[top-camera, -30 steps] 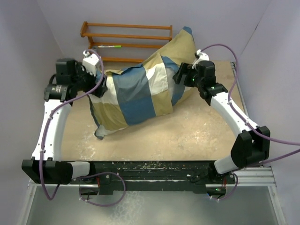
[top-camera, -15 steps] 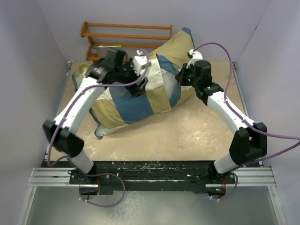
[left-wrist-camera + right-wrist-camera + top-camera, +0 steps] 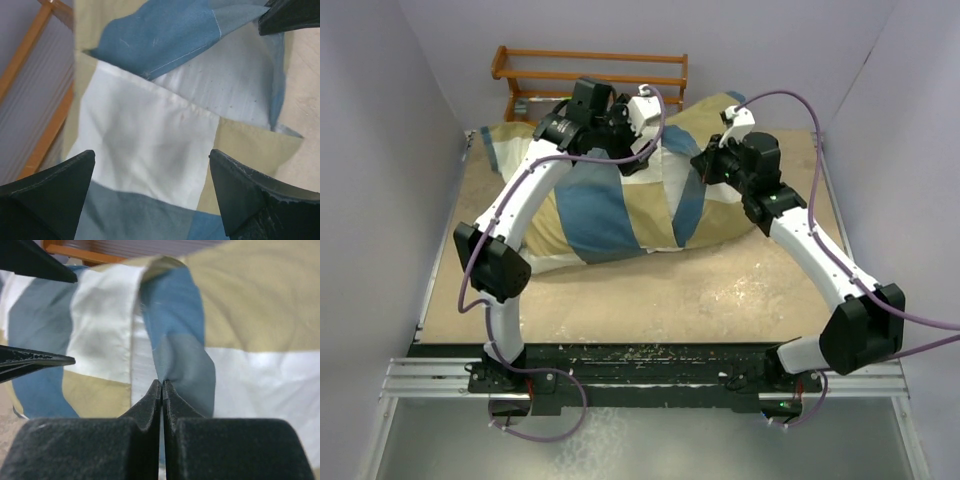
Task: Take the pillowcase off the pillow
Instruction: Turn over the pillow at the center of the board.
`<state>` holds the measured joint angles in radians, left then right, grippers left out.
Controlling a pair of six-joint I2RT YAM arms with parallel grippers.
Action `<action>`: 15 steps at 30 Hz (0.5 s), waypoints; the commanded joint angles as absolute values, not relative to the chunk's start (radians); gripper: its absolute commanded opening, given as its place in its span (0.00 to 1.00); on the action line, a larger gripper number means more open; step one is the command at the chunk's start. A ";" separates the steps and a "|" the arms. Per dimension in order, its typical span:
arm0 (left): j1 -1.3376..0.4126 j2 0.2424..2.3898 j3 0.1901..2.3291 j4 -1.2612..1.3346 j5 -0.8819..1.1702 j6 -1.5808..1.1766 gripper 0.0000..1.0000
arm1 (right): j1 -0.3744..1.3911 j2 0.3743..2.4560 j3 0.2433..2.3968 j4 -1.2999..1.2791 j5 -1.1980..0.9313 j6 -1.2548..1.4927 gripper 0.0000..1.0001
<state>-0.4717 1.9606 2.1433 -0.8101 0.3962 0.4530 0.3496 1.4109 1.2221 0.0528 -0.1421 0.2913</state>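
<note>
I will next grab the pillowcase with my left gripper at the corner (image 3: 623, 184) (image 3: 195, 208) where its middle cream, tan and large blue blocks meet.
The pillowcase (image 3: 610, 205), in tan, cream and blue blocks, lies bulging across the back of the table. The pillow is hidden inside it. My right gripper (image 3: 706, 166) is at the cover's right side, shut on a raised fold of blue fabric (image 3: 175, 340); its jaws (image 3: 162, 383) meet tightly on the pinch. My left gripper (image 3: 638, 158) has reached over the cover's top middle and hovers open just left of the right one. In the left wrist view its fingers (image 3: 55, 190) stand wide apart above a cream block (image 3: 145, 145), holding nothing.
A wooden rack (image 3: 590, 75) stands against the back wall just behind the pillowcase, also showing as orange rails (image 3: 45, 115). Purple walls close in both sides. Bare tabletop (image 3: 720, 290) lies in front of the cover.
My right gripper has shut on the blue fold. My left arm has swung from the cover's left end across to its top middle. The covered pillow has sunk flatter and spread leftward.
</note>
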 commanded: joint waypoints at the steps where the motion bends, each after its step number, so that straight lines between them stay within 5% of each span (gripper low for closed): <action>1: -0.468 1.915 2.150 -0.738 0.406 0.601 0.99 | 0.353 1.393 1.220 0.118 -0.173 0.265 0.00; 5: -0.438 2.019 2.242 -0.838 0.452 0.609 1.00 | 0.353 1.429 1.233 0.096 -0.189 0.265 0.01; 9: -0.369 2.175 2.382 -0.979 0.590 0.485 0.99 | 0.293 1.425 1.236 0.016 -0.113 0.388 0.42; 15: -0.377 2.091 2.086 -0.835 0.580 0.494 0.98 | 0.063 1.438 1.211 -0.125 -0.010 0.532 0.94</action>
<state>-0.3622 2.1593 2.2311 -0.8886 0.5316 0.5106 0.1959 1.4464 1.2217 -0.0326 -0.1272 0.4301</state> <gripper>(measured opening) 0.978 0.784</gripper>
